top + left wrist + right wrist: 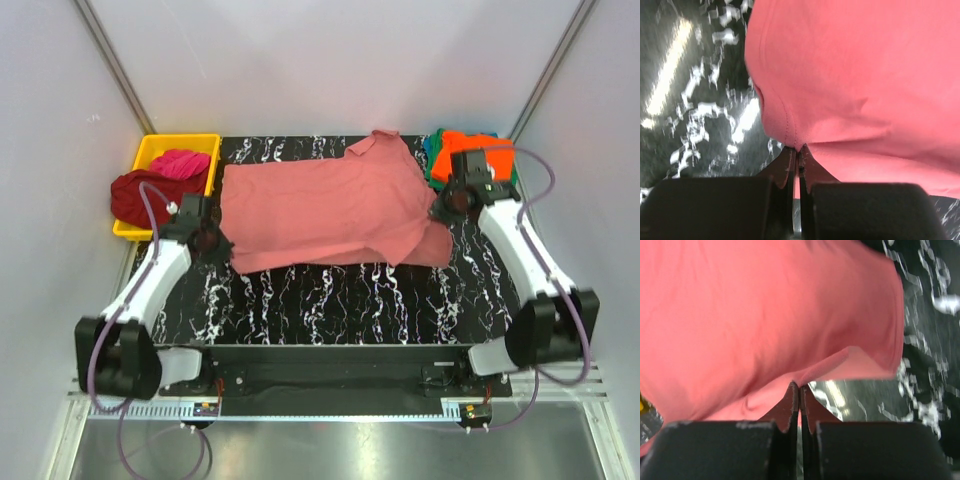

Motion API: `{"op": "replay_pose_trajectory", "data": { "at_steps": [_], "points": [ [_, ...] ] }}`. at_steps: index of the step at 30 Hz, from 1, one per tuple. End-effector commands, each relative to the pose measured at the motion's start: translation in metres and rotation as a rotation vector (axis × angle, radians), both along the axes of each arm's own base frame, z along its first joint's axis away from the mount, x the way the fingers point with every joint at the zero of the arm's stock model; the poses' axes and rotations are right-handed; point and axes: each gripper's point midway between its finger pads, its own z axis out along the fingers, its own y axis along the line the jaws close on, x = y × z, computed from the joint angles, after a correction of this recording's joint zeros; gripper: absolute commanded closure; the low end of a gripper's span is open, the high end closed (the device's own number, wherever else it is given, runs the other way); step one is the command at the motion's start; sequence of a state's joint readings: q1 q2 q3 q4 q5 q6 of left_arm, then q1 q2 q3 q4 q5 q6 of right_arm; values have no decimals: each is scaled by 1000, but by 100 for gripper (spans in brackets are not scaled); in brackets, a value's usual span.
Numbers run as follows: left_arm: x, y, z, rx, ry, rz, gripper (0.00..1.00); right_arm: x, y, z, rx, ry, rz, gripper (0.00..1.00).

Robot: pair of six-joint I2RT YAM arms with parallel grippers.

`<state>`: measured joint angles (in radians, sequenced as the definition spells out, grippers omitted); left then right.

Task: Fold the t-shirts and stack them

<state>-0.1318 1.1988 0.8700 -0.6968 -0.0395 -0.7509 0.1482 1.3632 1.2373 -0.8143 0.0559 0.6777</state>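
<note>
The sleeve of the t-shirt lies by the far wall, so my left gripper and right gripper should lay the fold down, grab the t-shirt's near corners [242,266] and pull them closer.
A salmon-pink t-shirt [325,212] lies spread across the black marbled table [330,300], partly folded, with a sleeve at the far right. My left gripper [212,240] is shut on the shirt's left edge; in the left wrist view [799,150] its jaws pinch the hem of the pink cloth [865,75]. My right gripper [441,208] is shut on the shirt's right edge; in the right wrist view [799,386] its jaws pinch a fold of the pink cloth [755,315]. A stack of folded shirts, orange on top [470,152], sits at the far right corner.
A yellow bin [158,152] at the far left holds a magenta shirt [182,163] and a dark red shirt [135,195] that hangs over its edge. White walls close in on both sides. The table's front strip shows bare marble.
</note>
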Motion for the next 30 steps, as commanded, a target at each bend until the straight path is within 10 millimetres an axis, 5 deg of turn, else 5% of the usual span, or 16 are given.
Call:
{"op": "replay_pose_trajectory", "data": {
  "at_steps": [1, 3, 4, 6, 7, 8, 9, 12, 13, 15, 16, 17, 19, 20, 23, 30],
  "points": [
    [36, 11, 3, -2, -6, -19, 100, 54, -8, 6, -114, -52, 45, 100],
    [60, 17, 5, -27, -9, -24, 100, 85, -8, 21, -146, -95, 64, 100],
    [66, 15, -1, -64, 23, -30, 99, 102, -7, -2, -161, -44, 75, 100],
    [84, 20, -21, -107, 93, -5, 93, 139, 0, 14, -174, -93, 121, 100],
    [91, 26, -25, -140, 107, 11, 86, 145, -2, 8, -193, -56, 124, 91],
    [99, 20, -29, -191, 125, -15, 62, 168, -3, 3, -214, -45, 124, 52],
    [101, 18, -27, -200, 129, -23, 55, 172, -6, -2, -237, -16, 122, 24],
    [96, 22, -8, -126, 74, -30, 26, 164, -19, -11, -292, 37, 98, 0],
    [93, 29, -3, -83, 58, -17, 20, 163, -20, 6, -288, -23, 87, 0],
    [78, 31, 2, -56, 37, -18, 19, 141, -22, -14, -282, 14, 93, 0],
    [72, 33, 3, -47, 34, -15, 19, 136, -22, 3, -270, -48, 82, 1],
    [60, 35, -6, -36, 56, -1, 19, 117, -24, -21, -264, 4, 88, 1],
    [51, 37, 0, -18, 20, 13, 20, 103, -27, -9, -233, -58, 59, 3],
    [41, 37, -8, -15, 39, 21, 21, 83, -26, -34, -206, -4, 72, 4],
    [30, 35, -16, -36, 14, 53, 24, 55, -21, -56, -100, 16, 68, 8],
    [26, 23, -43, -101, 15, 57, 20, 49, -26, -97, 10, 67, 58, 12]
  ]
}}
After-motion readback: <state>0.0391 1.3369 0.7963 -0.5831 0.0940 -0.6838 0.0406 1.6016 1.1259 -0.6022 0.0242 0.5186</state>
